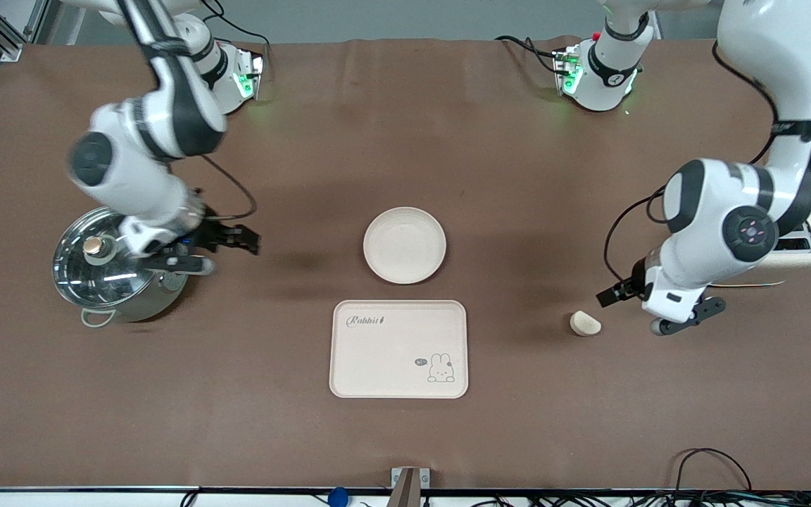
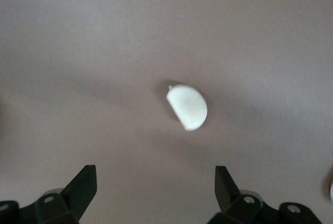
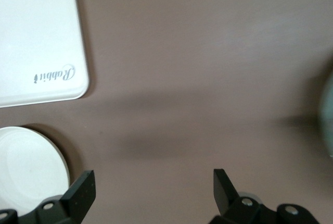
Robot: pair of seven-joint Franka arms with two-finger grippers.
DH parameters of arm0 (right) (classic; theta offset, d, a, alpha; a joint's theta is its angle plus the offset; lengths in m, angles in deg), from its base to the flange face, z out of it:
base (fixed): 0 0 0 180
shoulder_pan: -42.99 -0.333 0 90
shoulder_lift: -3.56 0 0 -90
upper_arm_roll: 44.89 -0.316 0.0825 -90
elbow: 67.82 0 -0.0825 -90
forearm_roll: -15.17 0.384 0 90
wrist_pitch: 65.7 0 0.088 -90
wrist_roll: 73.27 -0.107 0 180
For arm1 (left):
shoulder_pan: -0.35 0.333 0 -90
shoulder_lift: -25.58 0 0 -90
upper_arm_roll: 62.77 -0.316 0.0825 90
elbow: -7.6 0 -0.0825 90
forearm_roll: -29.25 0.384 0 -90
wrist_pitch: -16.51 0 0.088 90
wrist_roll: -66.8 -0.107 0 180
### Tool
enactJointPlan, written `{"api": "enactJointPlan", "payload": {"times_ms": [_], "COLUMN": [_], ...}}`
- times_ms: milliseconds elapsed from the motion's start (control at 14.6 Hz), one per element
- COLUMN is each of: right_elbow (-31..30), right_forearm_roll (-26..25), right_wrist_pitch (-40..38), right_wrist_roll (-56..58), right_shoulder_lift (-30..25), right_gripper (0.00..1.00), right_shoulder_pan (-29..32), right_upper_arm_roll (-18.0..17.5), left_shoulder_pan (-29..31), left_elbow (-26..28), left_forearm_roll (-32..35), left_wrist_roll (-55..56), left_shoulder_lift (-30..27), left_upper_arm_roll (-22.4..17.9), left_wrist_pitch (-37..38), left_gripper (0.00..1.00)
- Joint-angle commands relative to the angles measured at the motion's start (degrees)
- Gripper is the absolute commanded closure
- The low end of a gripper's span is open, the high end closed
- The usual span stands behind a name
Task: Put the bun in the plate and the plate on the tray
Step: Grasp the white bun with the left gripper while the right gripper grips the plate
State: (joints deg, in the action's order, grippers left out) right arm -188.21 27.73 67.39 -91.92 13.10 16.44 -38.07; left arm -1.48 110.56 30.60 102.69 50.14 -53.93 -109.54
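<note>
The round plate has a side facing the steel pot. My right gripper needs to go to the plate next and close on the plate's rim (image 1: 367,232) (image 3: 68,183) on that side.
The bun (image 1: 585,323) lies on the brown table toward the left arm's end, apart from the plate and tray. In the left wrist view the bun (image 2: 188,106) lies ahead of my left gripper (image 2: 156,182), which is open and empty. That gripper (image 1: 620,292) hangs high above the table, slightly off from the bun. The round plate (image 1: 405,245) sits empty mid-table. The Rabbit tray (image 1: 398,348) lies empty beside it, nearer the front camera. My right gripper (image 1: 240,239) is open and empty beside the pot. In the right wrist view, the right gripper (image 3: 153,185) has the tray (image 3: 36,41) and plate (image 3: 26,169) to its left.
A steel pot with a glass lid (image 1: 106,267) stands at the right arm's end, under the right wrist. A cream toaster (image 1: 810,243) stands at the left arm's end, close by the left arm's elbow. Cables lie along the table's front edge.
</note>
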Motion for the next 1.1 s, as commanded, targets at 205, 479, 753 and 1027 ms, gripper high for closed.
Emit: {"api": "enactJointPlan", "payload": {"times_ms": [205, 479, 753, 1027], "right_elbow": [-0.63, 0.68, 1.57, 1.83], "right_forearm_roll": [1.41, 1.41, 1.41, 1.41], "right_wrist_pitch": [15.41, 22.11, 22.29, 21.85], "right_wrist_roll": [-12.01, -19.92, -22.22, -24.06], "right_shoulder_lift": [11.18, 16.63, 18.93, 19.02], "right_gripper": [0.0, 0.0, 0.0, 0.0], "right_shoulder_pan": [-12.18, -18.16, -21.25, -22.48], "right_upper_arm_roll": [0.65, 0.39, 0.48, 0.48], "left_shoulder_pan": [-0.9, -0.9, -0.98, -6.5], "left_elbow": [-0.39, -0.92, -2.5, -1.8], "left_forearm_roll": [1.29, 1.38, 1.29, 1.38], "left_wrist_roll": [13.23, 14.12, 14.21, 19.11], "left_shoulder_lift": [9.27, 13.14, 15.17, 11.41], "left_upper_arm_roll": [0.21, 0.12, 0.12, 0.12], "left_wrist_pitch": [-13.33, -18.44, -18.62, -16.26], "left_gripper": [0.0, 0.13, 0.63, 0.71]}}
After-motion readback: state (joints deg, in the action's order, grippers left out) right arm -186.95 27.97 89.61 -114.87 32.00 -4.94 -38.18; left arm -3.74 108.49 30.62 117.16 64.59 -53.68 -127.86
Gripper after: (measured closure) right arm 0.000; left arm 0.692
